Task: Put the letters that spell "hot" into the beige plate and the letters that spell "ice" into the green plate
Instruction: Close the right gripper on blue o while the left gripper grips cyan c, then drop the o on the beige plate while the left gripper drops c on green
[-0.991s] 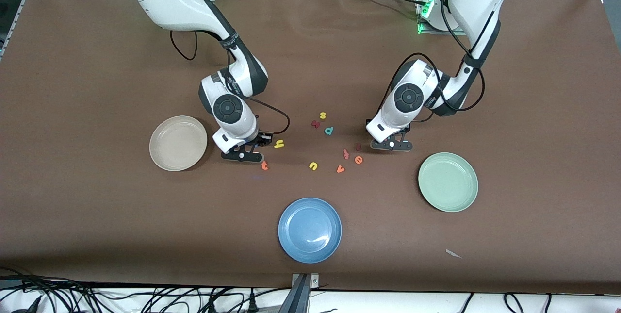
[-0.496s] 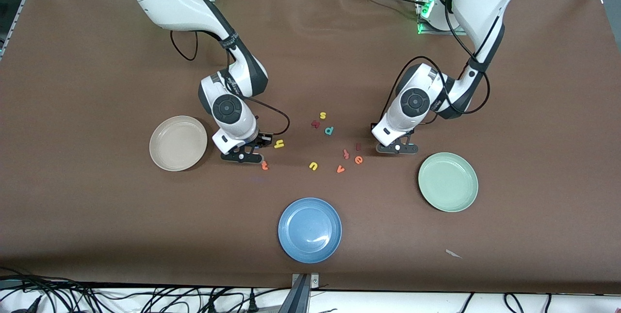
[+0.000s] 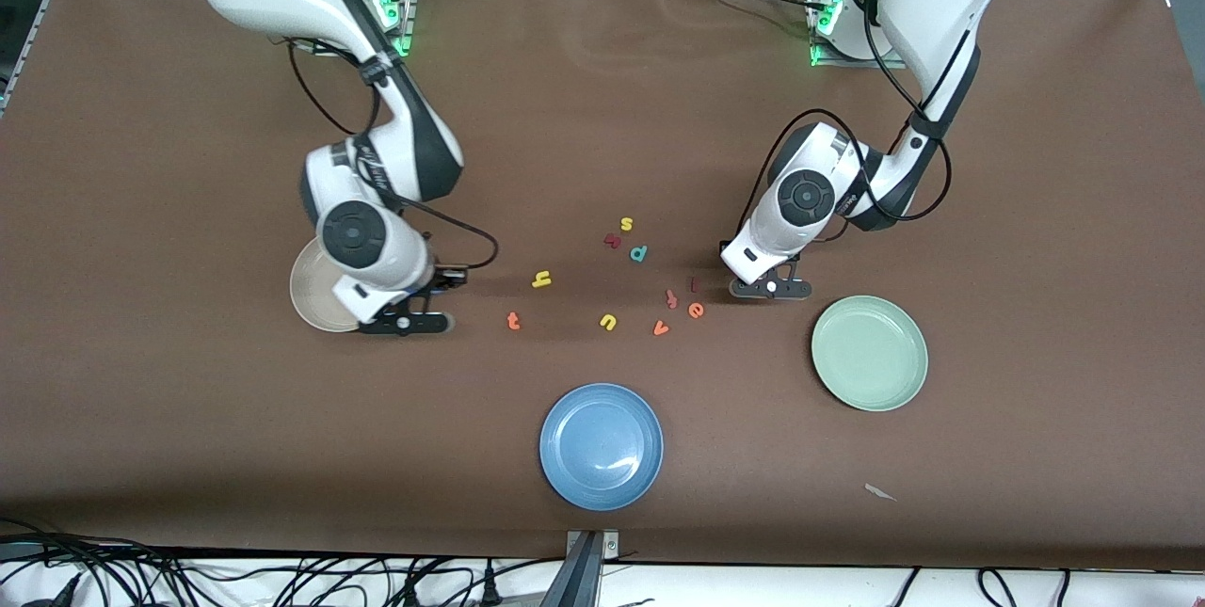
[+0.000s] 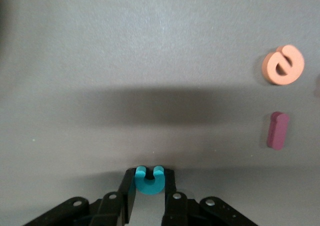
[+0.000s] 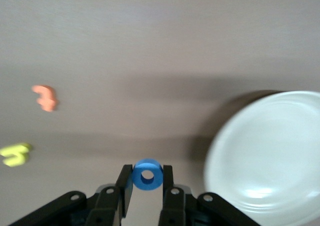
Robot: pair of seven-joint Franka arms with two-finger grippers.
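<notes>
The robot's left gripper will release the teal "c" just off the middle of the green plate (image 3: 881, 346), away from the blue plate.
My right gripper (image 3: 405, 323) is shut on the blue ring "o" (image 5: 147, 174) and hangs just beside the beige plate (image 3: 315, 298), whose rim (image 5: 270, 156) fills one side of the right wrist view. The yellow "h" (image 3: 541, 279) and orange "t" (image 3: 513, 321) lie loose on the mat toward the middle. My left gripper (image 3: 772, 288) is low at the mat, shut on the teal "c" (image 4: 148, 180). Close by it lie the dark red "i" (image 3: 695, 284) and the orange-red "e" (image 3: 696, 310). The green plate (image 3: 869, 353) holds nothing.
A blue plate (image 3: 601, 445) sits nearest the front camera. Spare letters are scattered mid-table: yellow "u" (image 3: 608, 321), orange "v" (image 3: 661, 328), yellow "s" (image 3: 626, 224), teal "p" (image 3: 638, 254) and two small reddish pieces. A paper scrap (image 3: 880, 492) lies near the front edge.
The right arm has carried the blue "o" away from the "h" and "t" to the beige plate's edge. The left gripper shifted slightly toward the green plate, and its jaws have closed on the "c".
</notes>
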